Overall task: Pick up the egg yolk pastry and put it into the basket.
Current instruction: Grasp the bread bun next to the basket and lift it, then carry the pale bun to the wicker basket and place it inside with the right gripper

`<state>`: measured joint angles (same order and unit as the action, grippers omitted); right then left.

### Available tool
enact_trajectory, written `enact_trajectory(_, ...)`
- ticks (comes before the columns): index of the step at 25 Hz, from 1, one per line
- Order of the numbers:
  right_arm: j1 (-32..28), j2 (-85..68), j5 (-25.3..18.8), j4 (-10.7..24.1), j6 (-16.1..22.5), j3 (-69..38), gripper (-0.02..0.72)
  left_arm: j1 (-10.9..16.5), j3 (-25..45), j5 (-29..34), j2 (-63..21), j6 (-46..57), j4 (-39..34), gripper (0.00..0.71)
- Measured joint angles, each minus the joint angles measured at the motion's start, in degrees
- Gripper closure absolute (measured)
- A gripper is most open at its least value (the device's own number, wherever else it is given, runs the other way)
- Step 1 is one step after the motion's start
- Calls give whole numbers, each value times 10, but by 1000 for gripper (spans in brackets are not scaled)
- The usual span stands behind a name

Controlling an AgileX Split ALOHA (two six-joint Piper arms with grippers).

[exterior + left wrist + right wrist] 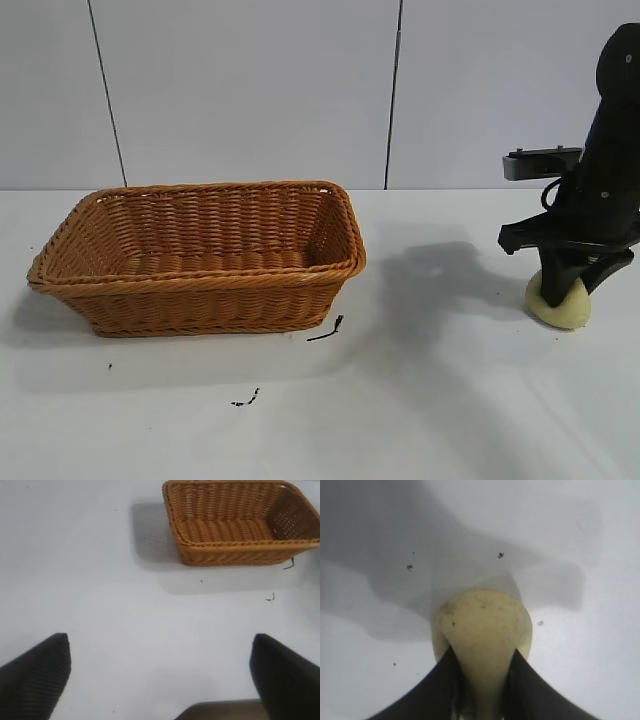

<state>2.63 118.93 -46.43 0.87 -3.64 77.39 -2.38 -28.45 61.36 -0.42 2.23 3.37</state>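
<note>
The robot's right gripper should release the egg yolk pastry inside the basket (251, 257) behind the basket's near rim, toward the dark scrap.
The egg yolk pastry (561, 303) is a pale yellow-green lump on the white table at the far right. My right gripper (566, 281) comes down on it from above, and its two black fingers are shut on the pastry, squeezing its sides. In the right wrist view the pastry (482, 630) bulges out between the fingers (437, 685). The wicker basket (200, 255) stands at the left, orange-brown and empty. My left gripper (160, 680) is open and empty above bare table, with the basket (235, 545) farther off in its view.
A short dark scrap (326, 331) lies by the basket's near right corner and small dark specks (246, 400) lie in front of it. A grey panelled wall stands behind the table.
</note>
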Motion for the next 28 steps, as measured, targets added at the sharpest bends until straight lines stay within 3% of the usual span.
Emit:
enact_trajectory(7, 1, 2, -174, -1, 0, 166, 586, 0, 0, 0, 0, 0, 0, 15)
enact_trajectory(10, 11, 2, -219, 0, -1, 234, 586, 0, 0, 0, 0, 0, 0, 15)
enact_trajectory(18, 65, 2, -228, 2, -1, 347, 587, 0, 0, 0, 0, 0, 0, 15)
enact_trajectory(28, 184, 2, -216, 3, -1, 374, 587, 0, 0, 0, 0, 0, 0, 15)
